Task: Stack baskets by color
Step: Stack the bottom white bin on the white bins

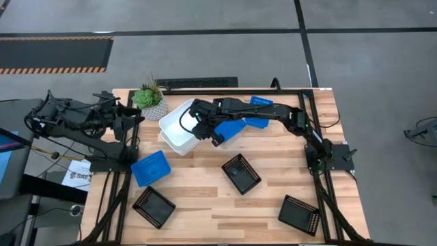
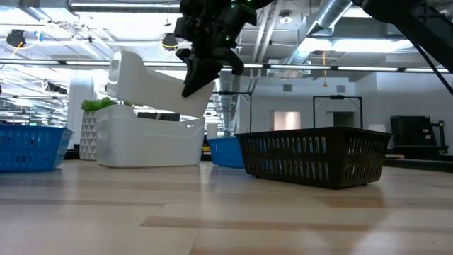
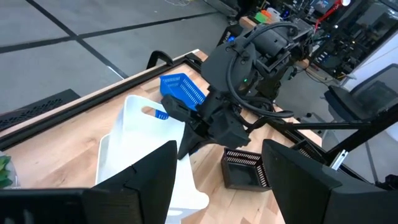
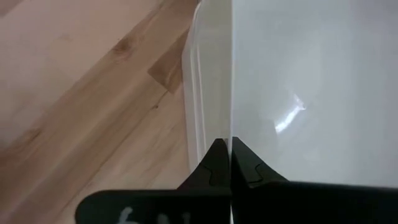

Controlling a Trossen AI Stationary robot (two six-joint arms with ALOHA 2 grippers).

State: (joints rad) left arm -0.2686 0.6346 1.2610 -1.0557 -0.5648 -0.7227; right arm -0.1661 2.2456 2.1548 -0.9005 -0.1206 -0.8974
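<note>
The upper white basket will drop from my right gripper inside the lower white basket (image 1: 180, 128) near the potted green plant.
Two white baskets sit at the table's far left. The lower one (image 2: 148, 142) rests flat on the table; the upper one (image 2: 152, 81) hangs tilted over it, with my right gripper (image 2: 191, 86) shut on it. One blue basket (image 1: 150, 167) lies at the near left, and two more (image 1: 235, 128) lie under my right arm. Three black baskets (image 1: 240, 173) are spread across the near half. My left gripper (image 3: 217, 149) hovers open just inside the table's left edge, holding nothing. My right gripper pinches a thin side wall (image 4: 231, 127) of the upper white basket between its two fingers, one on each face. The fingers slant down from the table's right. The basket is tilted steeply, its low side near the lower basket's rim (image 2: 177, 115); whether they touch, I cannot tell.
A potted green plant (image 1: 149, 99) stands at the far left corner, close behind the white baskets. Bare wood lies in the table's middle (image 1: 205, 184) between the black baskets. The arm frames stand along the left and right edges.
</note>
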